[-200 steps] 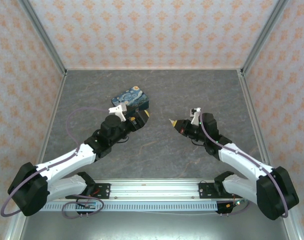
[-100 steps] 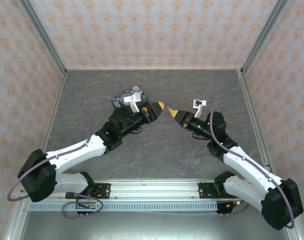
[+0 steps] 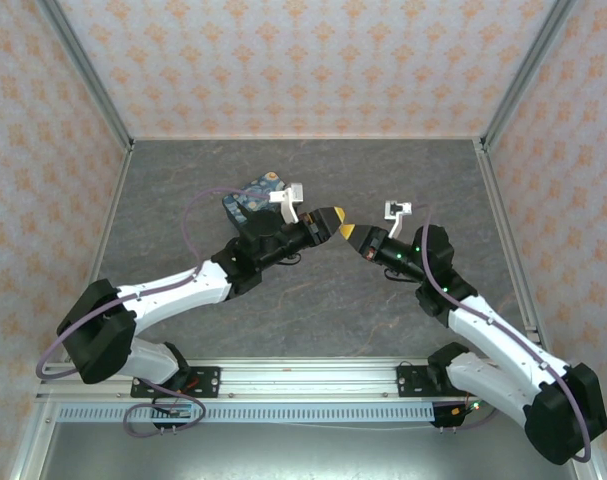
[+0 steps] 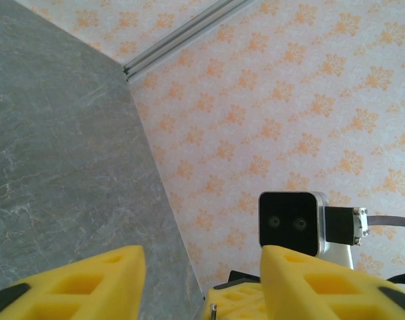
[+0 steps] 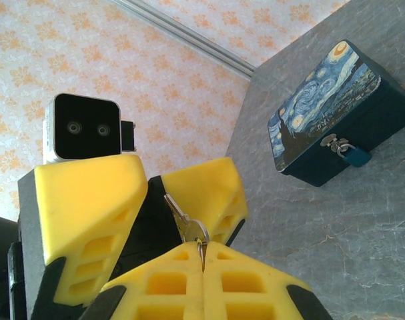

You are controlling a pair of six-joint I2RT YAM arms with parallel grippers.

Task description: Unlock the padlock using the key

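Note:
The key's blade slants and only its ring is in my right gripper, so my left gripper will clamp the blade while my right gripper takes the key's head (image 5: 195, 231).
In the right wrist view my right gripper (image 5: 203, 248) is shut on the head and ring of the small silvery key (image 5: 189, 223). The key's blade sticks out forward. It points into the gap between the yellow fingers (image 5: 89, 207) of my left gripper, which stand apart on either side of it without touching it. From above, the left gripper (image 3: 335, 217) and the right gripper (image 3: 351, 233) meet tip to tip over the middle of the floor. The left wrist view shows the left gripper (image 4: 202, 267) open, with the key tip (image 4: 213, 310) low between its fingers. The teal padlock (image 5: 352, 155) hangs on the front of the starry-print box (image 5: 325, 107).
The blue-and-yellow box (image 3: 248, 195) sits on the grey floor just behind the left arm's wrist. Patterned walls with metal corner rails (image 3: 93, 90) close in the back and both sides. The arms' base rail (image 3: 303, 385) runs along the near edge.
The left arm has swung right, away from the box, up to the right gripper, and its jaws have narrowed around the key. The right gripper rose clearly and stayed shut.

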